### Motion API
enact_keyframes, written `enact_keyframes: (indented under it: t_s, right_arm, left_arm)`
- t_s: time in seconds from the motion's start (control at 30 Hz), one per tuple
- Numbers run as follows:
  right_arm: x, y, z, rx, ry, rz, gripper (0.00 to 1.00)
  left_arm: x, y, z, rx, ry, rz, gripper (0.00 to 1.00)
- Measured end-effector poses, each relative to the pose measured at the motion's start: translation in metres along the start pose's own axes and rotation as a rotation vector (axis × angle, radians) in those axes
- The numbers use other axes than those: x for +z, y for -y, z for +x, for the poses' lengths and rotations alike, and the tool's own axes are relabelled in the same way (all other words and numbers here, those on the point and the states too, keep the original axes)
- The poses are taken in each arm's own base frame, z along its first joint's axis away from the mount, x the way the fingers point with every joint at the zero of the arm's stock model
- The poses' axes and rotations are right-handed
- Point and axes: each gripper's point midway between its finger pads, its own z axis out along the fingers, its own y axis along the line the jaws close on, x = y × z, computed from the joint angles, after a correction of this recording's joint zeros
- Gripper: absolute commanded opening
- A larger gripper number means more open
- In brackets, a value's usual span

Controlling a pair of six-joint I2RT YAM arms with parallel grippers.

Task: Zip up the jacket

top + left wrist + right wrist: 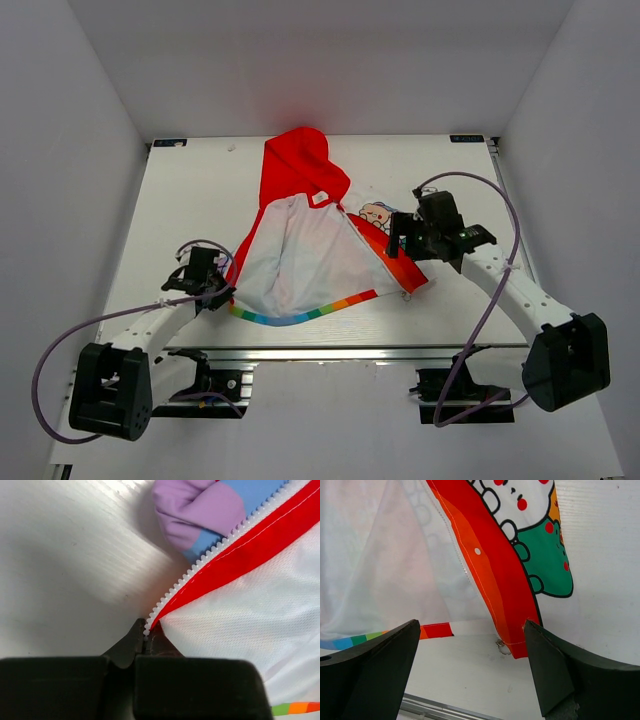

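The robot's left gripper will release the zipper end on the table (391,331) between the corner of the cartoon panel and the rail.
The jacket (300,260) lies open in the middle of the table, red hood (300,165) toward the back, white lining up, rainbow hem toward the front. My left gripper (222,290) sits at its left front corner, shut on the bottom end of the white zipper teeth (210,555) beside a red strip; in the left wrist view this gripper (146,635) pinches the very tip. Over the folded right front panel (495,570) with its cartoon print (540,555), my right gripper (398,243) stands open. In the right wrist view that gripper (470,655) frames a small metal ring (503,647) at the panel's lower corner.
The white table (200,190) is boxed in by white walls on three sides. An aluminium rail (330,352) runs along the near edge just in front of the jacket's hem. Purple cables (90,325) loop off both arms.
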Motion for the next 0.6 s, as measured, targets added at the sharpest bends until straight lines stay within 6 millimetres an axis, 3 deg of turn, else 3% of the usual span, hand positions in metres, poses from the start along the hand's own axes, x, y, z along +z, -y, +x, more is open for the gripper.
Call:
enact_keyframes:
  t_s: [0.17,0.27,0.37,0.43,0.53,0.6]
  right_arm:
    - [-0.007,0.004,0.001,0.005,0.018,0.015,0.89]
    - [-0.014,0.007,-0.001,0.013,0.045,0.029,0.89]
    - [-0.023,0.013,-0.001,0.041,0.078,0.057,0.89]
    - [-0.025,0.019,0.004,0.067,0.087,0.08,0.89]
    - [-0.025,0.031,0.013,0.12,0.08,0.121,0.89]
    - [-0.025,0.039,0.019,0.154,0.066,0.145,0.89]
  left_arm:
    - [-0.01,0.0,-0.003,0.012,0.01,0.008,0.0]
    - [-0.032,0.016,-0.023,0.026,0.044,0.046,0.0]
    - [-0.063,0.052,-0.052,0.06,0.109,0.129,0.0]
    - [-0.084,0.082,-0.061,0.119,0.145,0.183,0.0]
    - [-0.112,0.139,-0.039,0.281,0.114,0.272,0.0]
    - [-0.117,0.173,-0.008,0.399,0.052,0.307,0.0]
